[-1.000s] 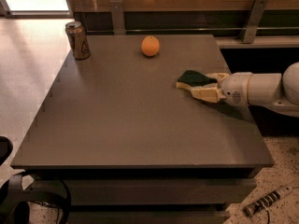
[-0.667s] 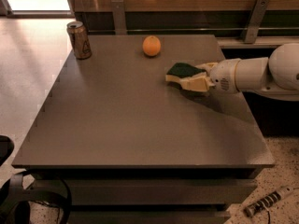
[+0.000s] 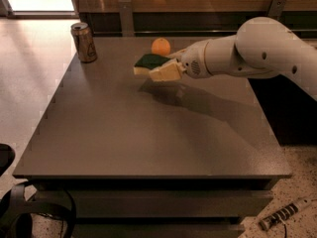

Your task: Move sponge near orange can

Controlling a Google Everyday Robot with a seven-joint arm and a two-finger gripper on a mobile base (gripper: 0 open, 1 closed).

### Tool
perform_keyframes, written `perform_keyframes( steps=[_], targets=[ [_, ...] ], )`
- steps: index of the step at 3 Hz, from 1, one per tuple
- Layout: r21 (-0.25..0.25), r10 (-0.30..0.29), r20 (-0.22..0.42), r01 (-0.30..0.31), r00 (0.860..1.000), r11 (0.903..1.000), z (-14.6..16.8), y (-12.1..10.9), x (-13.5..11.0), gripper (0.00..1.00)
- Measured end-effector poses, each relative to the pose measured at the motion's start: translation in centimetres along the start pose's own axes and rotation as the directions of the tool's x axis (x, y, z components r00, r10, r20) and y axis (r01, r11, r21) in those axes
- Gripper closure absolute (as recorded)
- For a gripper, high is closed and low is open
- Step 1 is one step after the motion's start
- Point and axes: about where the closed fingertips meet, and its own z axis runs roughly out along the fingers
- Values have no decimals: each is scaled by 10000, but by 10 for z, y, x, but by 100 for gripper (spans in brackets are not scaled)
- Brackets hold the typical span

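Next, I should carry the sponge over to the can and lower it, as it's too early to open my gripper: the sponge has to be left on the grey table [image 3: 98, 67] just in front of the orange can.
The sponge [image 3: 147, 63], dark green on top with pale yellow foam below, is held above the grey table [image 3: 124, 138], casting a shadow beneath it. My gripper [image 3: 166, 68] is shut on the sponge's right end, its white arm reaching in from the right. The orange can [image 3: 84, 42], brownish with a silver top, stands upright at the table's far left corner, well to the left of the sponge.
A round orange fruit [image 3: 160, 46] sits on the table just behind the sponge. A wooden wall with metal posts runs along the far edge. Cables lie on the floor at the lower left [image 3: 29, 212] and a striped object at the lower right [image 3: 282, 214].
My gripper has carried the sponge leftward across the table, from its right edge to in front of the orange fruit, closer to the can. The arm has extended further.
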Motion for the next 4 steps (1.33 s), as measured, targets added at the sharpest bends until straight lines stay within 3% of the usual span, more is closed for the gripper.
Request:
perform_keyframes(
  steps=[1, 3, 4],
  targets=[
    [-29, -155, -36, 155, 9999, 9999, 37, 12, -20, 100],
    [622, -150, 31, 147, 9999, 9980, 96, 12, -34, 100],
    [308, -296, 169, 291, 9994, 9991, 131, 22, -41, 100]
  ],
)
